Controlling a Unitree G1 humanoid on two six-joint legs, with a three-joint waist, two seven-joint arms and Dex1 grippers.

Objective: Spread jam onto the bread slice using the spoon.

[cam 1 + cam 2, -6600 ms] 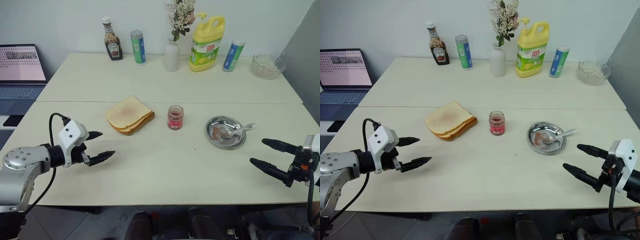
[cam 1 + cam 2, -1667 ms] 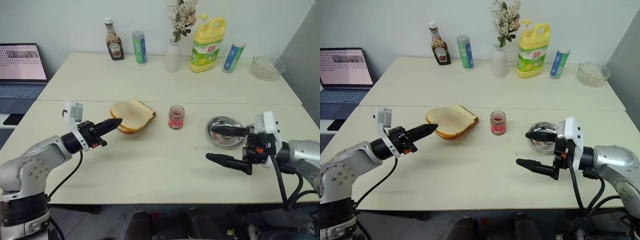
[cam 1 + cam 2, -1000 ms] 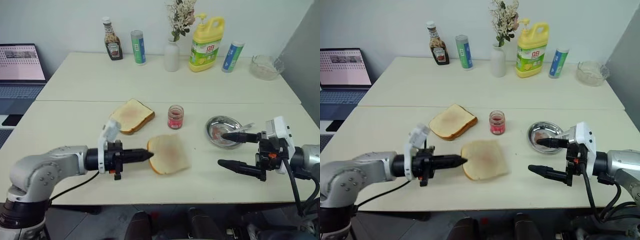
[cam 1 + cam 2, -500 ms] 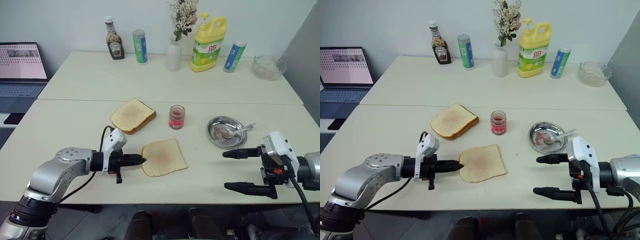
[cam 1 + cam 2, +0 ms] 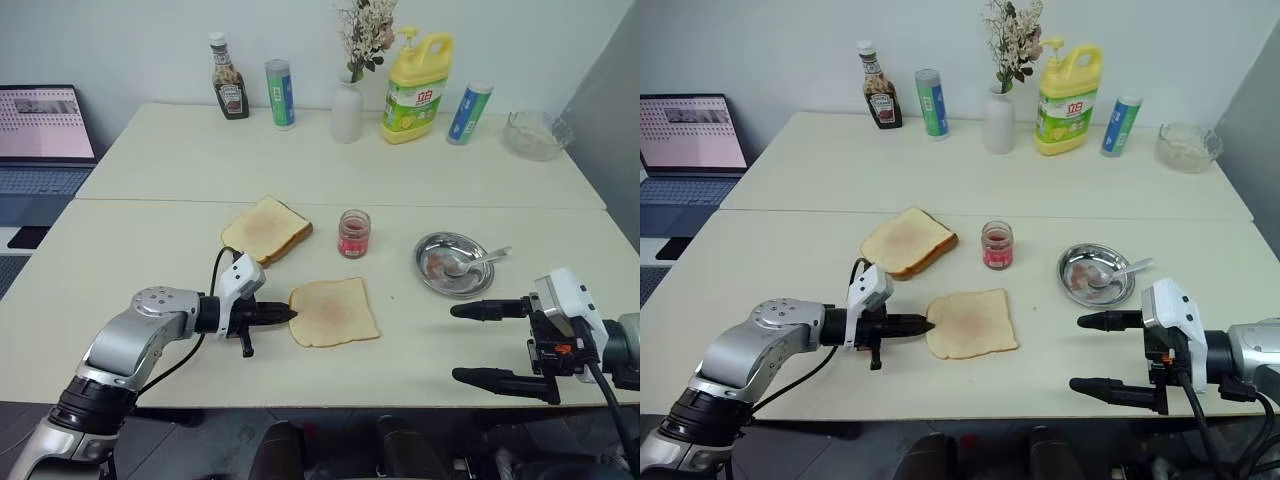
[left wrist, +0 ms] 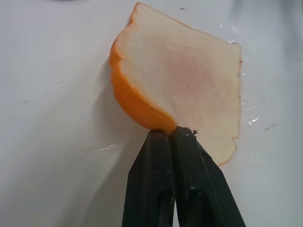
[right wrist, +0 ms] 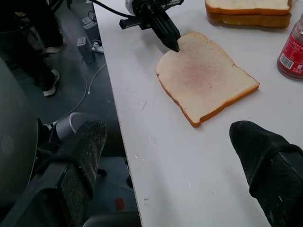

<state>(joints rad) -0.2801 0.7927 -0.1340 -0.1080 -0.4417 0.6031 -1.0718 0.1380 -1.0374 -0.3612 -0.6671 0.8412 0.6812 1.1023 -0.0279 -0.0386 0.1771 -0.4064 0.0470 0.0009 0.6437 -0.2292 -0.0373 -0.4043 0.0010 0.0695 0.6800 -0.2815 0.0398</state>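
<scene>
The robot's right gripper should next close on the outer end of the handle (image 5: 503, 252) of the spoon that rests in the steel dish.
The bread slice (image 5: 335, 312), pale tan with a browner centre, lies flat on the table's front half. My left gripper (image 5: 289, 314) is shut on the slice's left crust corner, low over the table; the left wrist view shows the fingertips (image 6: 171, 137) pinching that crust. The jam (image 5: 352, 234) sits in a small clear jar just behind the slice. The spoon (image 5: 476, 262) rests in a round steel dish (image 5: 436, 285) to the right. My right gripper (image 5: 457, 343) stands open near the front right edge, holding nothing and apart from everything.
A stack of darker-crusted slices (image 5: 265, 230) lies behind the left gripper. Along the back stand a ketchup bottle (image 5: 226, 78), a green can (image 5: 278, 94), a vase (image 5: 346, 110), a yellow detergent bottle (image 5: 413, 88), a blue can (image 5: 466, 112) and a glass bowl (image 5: 532, 135). A laptop (image 5: 45, 125) is at far left.
My left gripper has lowered the bread slice, which was held raised and now lies flat on the table. My right gripper has drawn back toward the front right edge.
</scene>
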